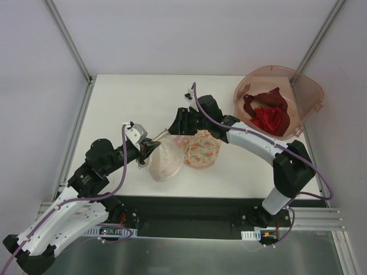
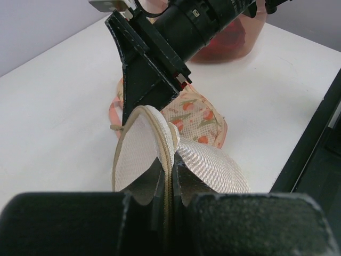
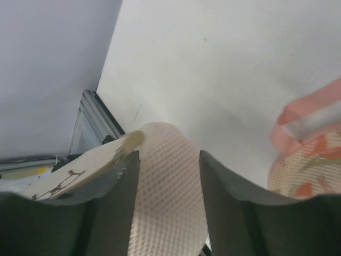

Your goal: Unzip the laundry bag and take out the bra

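Observation:
Left gripper pinches both zip rim sides shut; it should open, take just one side (image 2: 153, 128) before right gripper reaches into the bag.
The laundry bag (image 1: 167, 161) is a cream mesh pouch standing on edge near the table's front middle. My left gripper (image 1: 150, 150) is shut on the bag's zip rim; in the left wrist view the zip (image 2: 166, 154) runs straight into the closed jaws (image 2: 170, 173). My right gripper (image 1: 174, 129) is at the bag's far top edge. In the right wrist view its jaws (image 3: 166, 160) stand apart with the bag's mesh (image 3: 165, 181) across the gap and a beige zip tab (image 3: 126, 141) by the left fingertip. The pale peach bra does not show.
A floral orange-patterned bra (image 1: 202, 149) with pink straps lies right of the bag, touching it. A pink plastic basin (image 1: 304, 94) at the back right holds a dark red bra (image 1: 269, 114). A black rail runs along the table's near edge.

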{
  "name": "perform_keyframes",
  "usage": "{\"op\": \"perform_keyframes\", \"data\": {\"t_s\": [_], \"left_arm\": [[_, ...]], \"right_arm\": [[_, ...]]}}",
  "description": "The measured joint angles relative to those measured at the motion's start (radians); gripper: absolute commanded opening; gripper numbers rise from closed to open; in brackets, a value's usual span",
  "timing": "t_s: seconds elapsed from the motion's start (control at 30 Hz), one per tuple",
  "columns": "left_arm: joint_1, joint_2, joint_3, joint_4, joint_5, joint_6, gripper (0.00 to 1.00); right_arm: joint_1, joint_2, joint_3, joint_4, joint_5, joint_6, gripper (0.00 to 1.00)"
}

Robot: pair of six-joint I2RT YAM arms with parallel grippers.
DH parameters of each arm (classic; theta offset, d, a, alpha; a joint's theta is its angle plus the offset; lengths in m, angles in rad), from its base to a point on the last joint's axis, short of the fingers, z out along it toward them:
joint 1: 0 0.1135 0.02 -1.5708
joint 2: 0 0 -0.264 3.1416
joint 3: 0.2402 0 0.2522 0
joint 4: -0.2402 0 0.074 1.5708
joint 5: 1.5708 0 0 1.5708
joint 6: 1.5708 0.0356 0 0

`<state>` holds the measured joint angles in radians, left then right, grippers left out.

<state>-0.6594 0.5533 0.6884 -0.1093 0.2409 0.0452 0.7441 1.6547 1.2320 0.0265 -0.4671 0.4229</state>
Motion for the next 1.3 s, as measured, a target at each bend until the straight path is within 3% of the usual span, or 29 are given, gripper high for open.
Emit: {"op": "perform_keyframes", "data": {"t_s": [0.1,0.13,0.27,0.6,0.87,0.9,0.93,0.97,1.1,1.3], "left_arm": [[-0.001,0.002,0.004,0.015,-0.003,0.006,0.00],[-0.001,0.006,0.010,0.014,-0.009,0.011,0.00],[-0.001,0.040,0.039,0.008,-0.040,0.026,0.00],[-0.001,0.156,0.052,-0.017,-0.164,0.041,0.00],[-0.001,0.190,0.089,-0.045,-0.203,0.052,0.00],[-0.002,0.194,0.087,-0.044,-0.204,0.051,0.10],[-0.002,0.200,0.081,-0.044,-0.206,0.043,0.26],[-0.002,0.205,0.074,-0.044,-0.205,0.038,0.53],[-0.002,0.249,0.048,-0.047,-0.149,-0.028,0.76],[-0.002,0.260,0.039,-0.045,-0.127,-0.083,0.77]], "right_arm": [[-0.012,0.003,0.019,-0.080,0.087,-0.025,0.65],[-0.016,0.000,0.021,-0.109,0.121,-0.034,0.76],[-0.031,-0.054,0.008,-0.225,0.258,-0.071,0.79],[-0.089,-0.440,-0.147,-0.338,0.534,-0.142,0.80],[-0.089,-0.497,-0.273,-0.394,0.600,-0.158,0.80],[-0.089,-0.497,-0.284,-0.402,0.603,-0.158,0.80],[-0.089,-0.497,-0.293,-0.407,0.603,-0.158,0.80],[-0.089,-0.497,-0.298,-0.410,0.603,-0.158,0.80],[-0.089,-0.498,-0.311,-0.414,0.604,-0.156,0.80],[-0.086,-0.498,-0.312,-0.414,0.598,-0.154,0.80]]}}
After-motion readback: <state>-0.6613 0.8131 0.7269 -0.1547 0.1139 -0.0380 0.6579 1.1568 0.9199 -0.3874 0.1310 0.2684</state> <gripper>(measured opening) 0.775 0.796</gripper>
